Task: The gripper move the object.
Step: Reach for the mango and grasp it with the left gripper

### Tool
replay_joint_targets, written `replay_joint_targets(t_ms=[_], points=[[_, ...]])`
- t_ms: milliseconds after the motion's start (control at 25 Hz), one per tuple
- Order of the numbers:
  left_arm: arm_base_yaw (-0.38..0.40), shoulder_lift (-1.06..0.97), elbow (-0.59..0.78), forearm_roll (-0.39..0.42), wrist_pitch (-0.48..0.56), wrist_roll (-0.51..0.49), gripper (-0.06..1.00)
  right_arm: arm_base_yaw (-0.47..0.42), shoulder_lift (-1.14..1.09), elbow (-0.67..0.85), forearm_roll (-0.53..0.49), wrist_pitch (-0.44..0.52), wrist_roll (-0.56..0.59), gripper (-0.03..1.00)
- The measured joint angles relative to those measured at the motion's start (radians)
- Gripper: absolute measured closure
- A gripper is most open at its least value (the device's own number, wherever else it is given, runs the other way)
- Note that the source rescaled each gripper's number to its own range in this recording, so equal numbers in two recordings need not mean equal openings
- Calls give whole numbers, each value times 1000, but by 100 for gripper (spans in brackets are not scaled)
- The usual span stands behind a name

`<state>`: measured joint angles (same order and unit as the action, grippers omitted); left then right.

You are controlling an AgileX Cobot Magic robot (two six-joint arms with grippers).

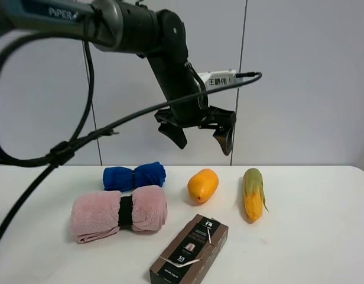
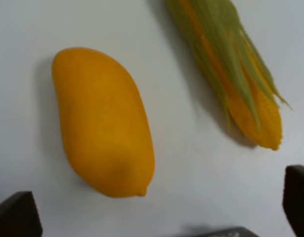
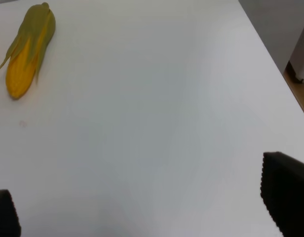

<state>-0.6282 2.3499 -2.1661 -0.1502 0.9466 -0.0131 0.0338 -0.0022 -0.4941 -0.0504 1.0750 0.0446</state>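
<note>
My left gripper will close on the middle of the orange-yellow mango (image 1: 203, 185) (image 2: 105, 127), one finger on each long side of the mango.
The object, a glossy orange-yellow mango (image 1: 202, 184), lies on the white table (image 1: 312, 236) near its middle. It also shows in the left wrist view (image 2: 102, 121), with its small tip pointing toward the camera. My left gripper (image 1: 202, 144), black-jawed on the dark PIPER arm, hangs open and empty well above the mango. In the left wrist view the gripper (image 2: 157, 207) shows only its two fingertips (image 2: 16, 217), spread wide. My right gripper (image 3: 144, 205) is open and empty over bare table. It is out of the exterior view.
A corn cob with green husk (image 1: 253, 193) lies just right of the mango. It also shows in both wrist views (image 2: 236, 74) (image 3: 28, 49). A rolled blue towel (image 1: 133, 176) and a rolled pink towel (image 1: 119, 213) lie to the left. A brown box (image 1: 189, 249) lies in front.
</note>
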Motion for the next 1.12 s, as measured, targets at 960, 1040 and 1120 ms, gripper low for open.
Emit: replay_joint_targets(t_ms=[960,1040,1120], points=[[11,208,-8,68,-243,-55,-6,0,0,0,0,0,0,-3],[11,222,-8,72,-246,-55,-6,0,0,0,0,0,0,-3],[11,232,-8,72,-250,-55,-6,0,0,0,0,0,0,-3]])
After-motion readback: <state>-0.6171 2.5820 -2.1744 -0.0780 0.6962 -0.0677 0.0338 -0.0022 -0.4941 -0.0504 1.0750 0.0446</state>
